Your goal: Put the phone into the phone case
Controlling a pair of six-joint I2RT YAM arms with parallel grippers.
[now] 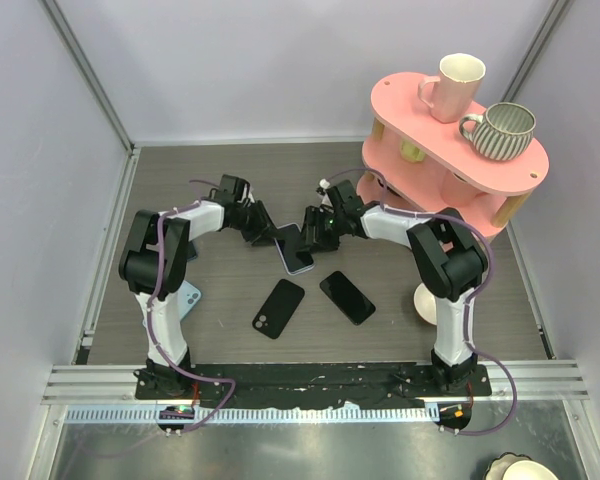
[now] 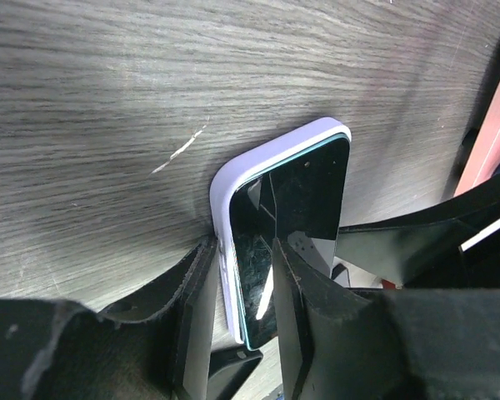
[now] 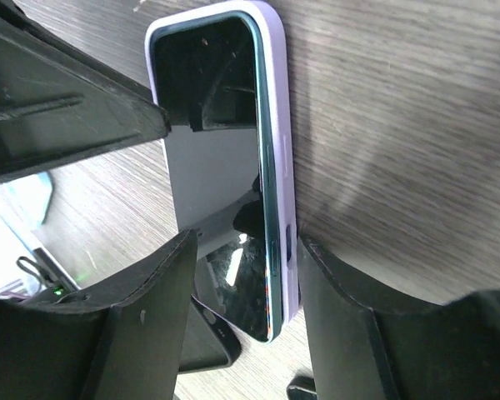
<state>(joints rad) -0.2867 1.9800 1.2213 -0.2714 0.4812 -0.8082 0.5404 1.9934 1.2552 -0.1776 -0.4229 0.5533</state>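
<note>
The phone's teal edge sticks up from the lilac case, so I should lift both by the long side (image 3: 288,212) with my right gripper and pinch them together in the air.
A phone (image 1: 297,252) with a dark screen and teal edge lies in a lilac phone case (image 1: 283,238) at the table's middle, between both arms. My left gripper (image 1: 265,232) meets it from the left and my right gripper (image 1: 316,232) from the right. In the left wrist view my left gripper (image 2: 242,250) pinches one long edge: one finger on the case (image 2: 233,179), the other on the phone's (image 2: 304,200) screen. In the right wrist view my right gripper (image 3: 246,242) straddles the other edge. One finger touches the case (image 3: 282,125), the other stands wide over the phone (image 3: 208,92).
A black phone case (image 1: 278,308) and a black phone (image 1: 347,297) lie nearer the arm bases. A light blue flat item (image 1: 189,298) sits by the left arm. A pink two-tier shelf (image 1: 410,110) with mugs stands at the back right, with a cream bowl (image 1: 424,300) beside the right arm.
</note>
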